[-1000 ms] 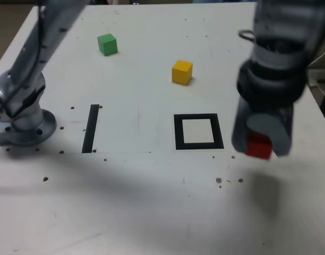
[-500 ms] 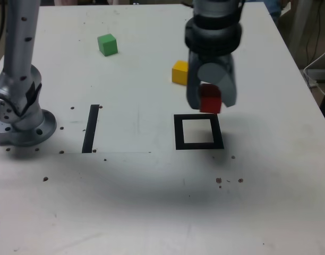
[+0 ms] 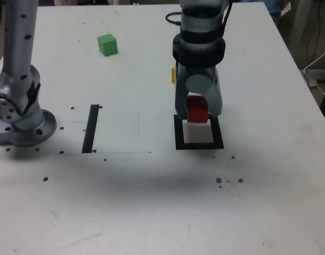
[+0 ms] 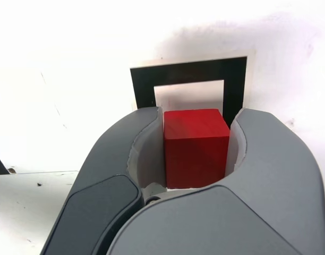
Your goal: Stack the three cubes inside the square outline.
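Next, my gripper lets go of the red cube, now hanging above the outline's far part. It will leave it on the white patch inside the square outline (image 3: 195, 128) (image 4: 185, 120), toward the side of the black strip.
My gripper (image 3: 197, 112) is shut on the red cube (image 3: 197, 109), which hangs just above the far part of the square outline (image 3: 198, 144). In the wrist view the red cube (image 4: 195, 146) sits squeezed between both grey fingers (image 4: 136, 154), with the square outline (image 4: 141, 85) right beyond it. The green cube (image 3: 107, 44) rests on the table at the far left of the exterior view. Only a sliver of the yellow cube (image 3: 173, 74) shows behind the arm.
A straight black strip (image 3: 91, 128) lies on the white table to the exterior view's left of the outline. The arm's grey base (image 3: 22, 125) stands at the left edge. Small dark specks dot the near tabletop (image 3: 221, 180).
The gripper carried the red cube from the exterior view's right toward the left and down, ending over the square outline. It now hides most of the yellow cube.
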`<action>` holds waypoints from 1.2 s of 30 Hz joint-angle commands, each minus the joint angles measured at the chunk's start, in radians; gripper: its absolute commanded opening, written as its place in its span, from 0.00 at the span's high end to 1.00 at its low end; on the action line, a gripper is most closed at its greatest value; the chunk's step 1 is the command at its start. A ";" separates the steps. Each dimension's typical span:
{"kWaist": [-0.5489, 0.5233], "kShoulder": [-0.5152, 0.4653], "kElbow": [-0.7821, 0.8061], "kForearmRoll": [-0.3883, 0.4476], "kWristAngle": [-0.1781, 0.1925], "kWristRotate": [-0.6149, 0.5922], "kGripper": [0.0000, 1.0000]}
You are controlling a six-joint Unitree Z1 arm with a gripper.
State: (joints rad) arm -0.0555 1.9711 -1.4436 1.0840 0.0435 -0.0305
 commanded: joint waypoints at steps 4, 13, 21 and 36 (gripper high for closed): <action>-0.001 0.019 0.020 -0.021 -0.005 0.001 0.83; -0.001 0.042 0.039 -0.063 -0.006 -0.002 0.82; -0.001 0.044 0.052 -0.067 -0.010 -0.002 0.55; -0.001 0.009 0.074 -0.080 -0.012 0.001 0.00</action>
State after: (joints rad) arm -0.0557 1.9989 -1.3681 0.9995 0.0234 -0.0310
